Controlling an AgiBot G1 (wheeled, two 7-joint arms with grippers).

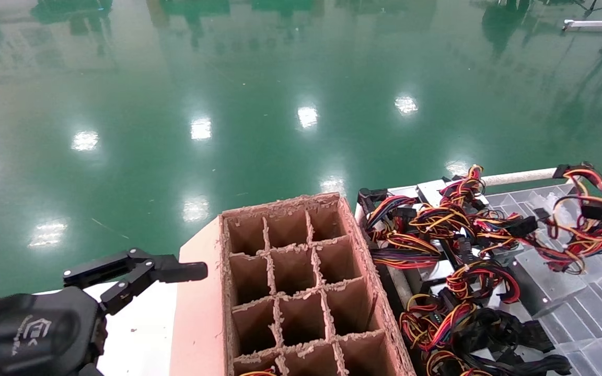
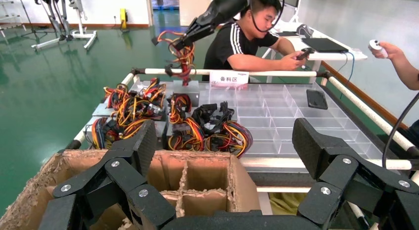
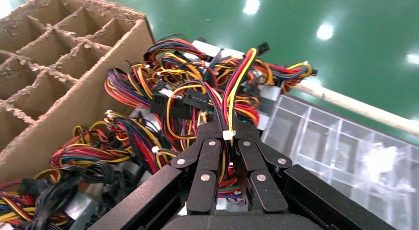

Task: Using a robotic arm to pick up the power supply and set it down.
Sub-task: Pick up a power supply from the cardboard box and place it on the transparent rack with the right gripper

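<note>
My right gripper is holding the power supply and will let go of it on the clear divided tray (image 1: 559,304) next to the black cables.
In the left wrist view, my right gripper (image 2: 180,42) hangs above the far side of the cart. It holds a bundle of red, yellow and black wires, and the grey box of the power supply (image 2: 187,91) dangles below them. The right wrist view shows that gripper (image 3: 227,128) shut on the wire bundle (image 3: 232,91), over the heap of other supplies. My left gripper (image 1: 134,271) is parked at the lower left beside the cardboard box. Its fingers (image 2: 309,141) are spread wide with nothing between them. The right arm itself is out of the head view but for its fingers at the right edge.
A brown cardboard box with grid dividers (image 1: 301,282) stands in front of me. Right of it, a cart with clear divided trays (image 1: 583,313) carries several more wired supplies (image 1: 437,250). White rail pipes (image 2: 247,71) edge the cart. A seated person (image 2: 252,37) is behind it.
</note>
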